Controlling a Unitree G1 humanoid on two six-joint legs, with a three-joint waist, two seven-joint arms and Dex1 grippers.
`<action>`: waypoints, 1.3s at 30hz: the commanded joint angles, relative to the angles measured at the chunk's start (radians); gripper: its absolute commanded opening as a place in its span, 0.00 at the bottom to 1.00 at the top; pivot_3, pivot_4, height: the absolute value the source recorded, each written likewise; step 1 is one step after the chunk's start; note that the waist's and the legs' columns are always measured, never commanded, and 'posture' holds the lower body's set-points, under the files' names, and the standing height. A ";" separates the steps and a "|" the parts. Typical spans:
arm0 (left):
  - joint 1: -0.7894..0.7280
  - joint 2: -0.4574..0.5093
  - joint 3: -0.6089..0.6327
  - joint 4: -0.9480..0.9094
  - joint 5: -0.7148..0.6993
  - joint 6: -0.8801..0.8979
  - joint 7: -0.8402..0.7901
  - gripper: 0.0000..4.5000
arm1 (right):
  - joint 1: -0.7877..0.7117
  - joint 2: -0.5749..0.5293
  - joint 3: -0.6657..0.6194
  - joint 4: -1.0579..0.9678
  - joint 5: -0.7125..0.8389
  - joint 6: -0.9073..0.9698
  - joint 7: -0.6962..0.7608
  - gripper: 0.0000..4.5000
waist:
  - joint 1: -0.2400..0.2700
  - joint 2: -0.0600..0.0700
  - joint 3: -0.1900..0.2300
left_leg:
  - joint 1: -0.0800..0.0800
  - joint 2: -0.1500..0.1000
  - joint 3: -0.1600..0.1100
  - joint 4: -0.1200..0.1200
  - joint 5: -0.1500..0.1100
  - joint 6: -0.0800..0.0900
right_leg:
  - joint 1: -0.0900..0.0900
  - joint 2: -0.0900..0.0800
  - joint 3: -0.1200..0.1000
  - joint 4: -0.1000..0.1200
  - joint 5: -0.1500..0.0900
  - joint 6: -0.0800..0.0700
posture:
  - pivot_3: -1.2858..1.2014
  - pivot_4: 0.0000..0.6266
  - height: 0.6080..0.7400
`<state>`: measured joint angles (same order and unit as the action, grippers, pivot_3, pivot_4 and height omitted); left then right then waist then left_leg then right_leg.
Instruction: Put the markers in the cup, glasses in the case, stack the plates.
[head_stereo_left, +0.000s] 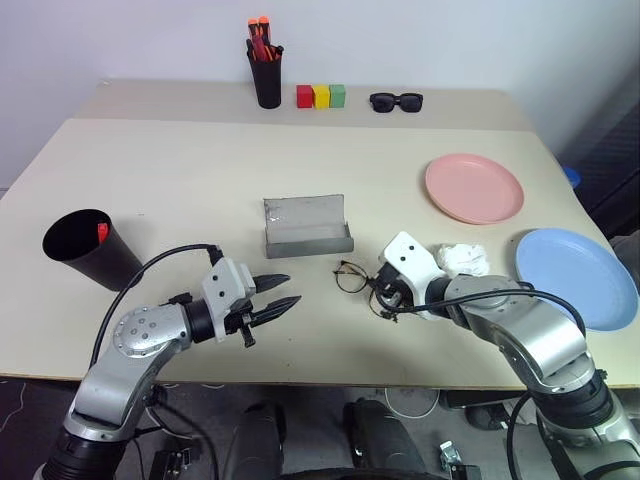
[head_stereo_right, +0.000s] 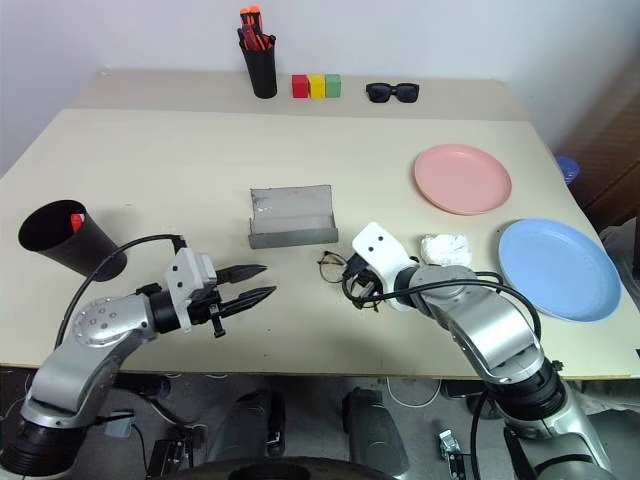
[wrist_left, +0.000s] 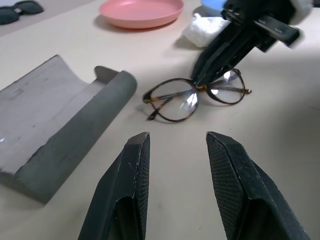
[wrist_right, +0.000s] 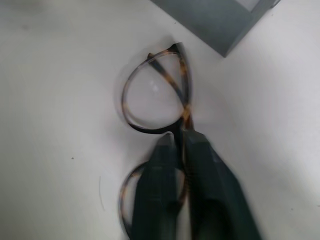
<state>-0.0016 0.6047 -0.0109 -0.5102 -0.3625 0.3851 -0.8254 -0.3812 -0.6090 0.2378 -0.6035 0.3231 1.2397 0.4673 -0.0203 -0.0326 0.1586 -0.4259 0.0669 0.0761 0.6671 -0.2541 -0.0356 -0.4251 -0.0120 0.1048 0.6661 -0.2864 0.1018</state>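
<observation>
The robot's right gripper needs to release the glasses in the open grey case's trough (head_stereo_left: 305, 236), laid lengthwise just behind the front side of the case.
The tortoiseshell glasses (head_stereo_left: 350, 277) lie on the table just in front of the open grey case (head_stereo_left: 307, 228). My right gripper (wrist_right: 177, 137) is shut on the glasses at their bridge, fingertips (wrist_left: 198, 79) pressed down between the two lenses. My left gripper (head_stereo_left: 280, 292) hovers open and empty near the table's front, left of the glasses, pointing at them. The black cup (head_stereo_left: 85, 248) stands at the far left with the red end of a marker (head_stereo_left: 102, 232) showing inside. The pink plate (head_stereo_left: 473, 187) and the blue plate (head_stereo_left: 575, 275) lie apart on the right.
A crumpled white wad (head_stereo_left: 462, 260) lies beside my right wrist. At the table's back stand a narrow black holder of orange-red markers (head_stereo_left: 265, 65), three coloured blocks (head_stereo_left: 320, 96) and black sunglasses (head_stereo_left: 396, 101).
</observation>
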 joint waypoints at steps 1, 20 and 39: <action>0.010 0.018 0.046 -0.047 -0.037 0.017 0.009 0.40 | -0.015 -0.007 -0.005 -0.021 0.007 0.008 0.000 0.01 | 0.000 0.000 0.000 | 0.000 0.000 0.000 0.000 0.000 0.000 | 0.000 0.000 0.000 0.000 0.000 0.000 | 0.52 0.24 0.89; 0.093 -0.096 0.160 0.012 -0.032 -0.049 0.215 0.40 | -0.411 -0.014 0.129 0.229 -0.133 -0.486 0.186 0.01 | -0.016 0.000 0.000 | 0.000 0.000 0.001 -0.001 0.000 0.000 | -0.001 0.000 0.000 -0.001 0.000 0.000 | 0.52 0.24 0.89; 0.246 -0.125 0.201 0.075 0.006 -0.217 0.219 0.40 | -0.530 0.260 0.274 0.914 -0.454 -1.060 0.272 0.01 | -0.025 0.001 0.001 | 0.000 0.000 0.002 -0.002 0.000 0.000 | -0.002 -0.001 0.000 0.000 0.000 0.000 | 0.52 0.24 0.89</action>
<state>0.2412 0.4837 0.1787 -0.4314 -0.3604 0.2003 -0.6074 -0.9060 -0.3381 0.5204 0.3355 -0.1126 0.2082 0.7290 -0.0451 -0.0311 0.1596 -0.4261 0.0670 0.0782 0.6652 -0.2541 -0.0356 -0.4267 -0.0134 0.1044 0.6660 -0.2855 0.1026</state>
